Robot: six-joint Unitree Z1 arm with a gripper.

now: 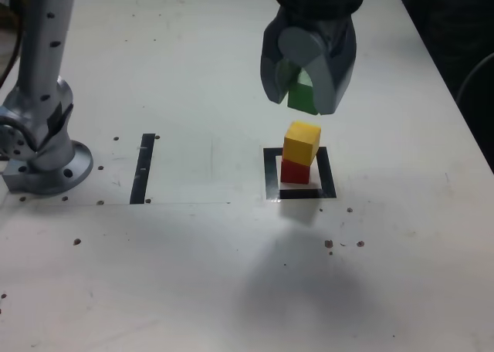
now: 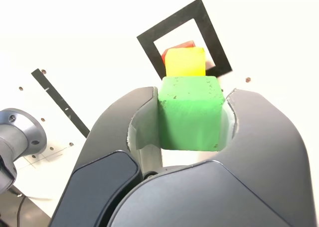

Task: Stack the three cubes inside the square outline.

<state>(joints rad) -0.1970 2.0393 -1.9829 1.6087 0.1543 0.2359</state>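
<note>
I need to release the green cube from my gripper on top of the yellow cube (image 1: pixel 304 122) (image 2: pixel 185 63), above the red one. The green cube now hangs just above the stack.
Inside the black square outline (image 1: pixel 328 174) (image 2: pixel 212 38) a red cube (image 1: pixel 295 171) (image 2: pixel 183 46) rests on the white table, with a yellow cube (image 1: pixel 302 142) (image 2: pixel 185 61) stacked on it, turned slightly. My gripper (image 1: pixel 302 97) (image 2: pixel 190 118) hangs in the air just above the stack, shut on the green cube (image 1: pixel 301 98) (image 2: pixel 191 112). A clear gap shows between the green cube and the yellow one in the exterior view. The jaws press on two opposite sides of the green cube.
A narrow black tape strip (image 1: pixel 143 168) (image 2: pixel 60 101) lies on the table toward the exterior view's left. The arm's grey base (image 1: pixel 42 147) (image 2: pixel 20 132) stands at that view's far left. Small screw holes dot the tabletop.
</note>
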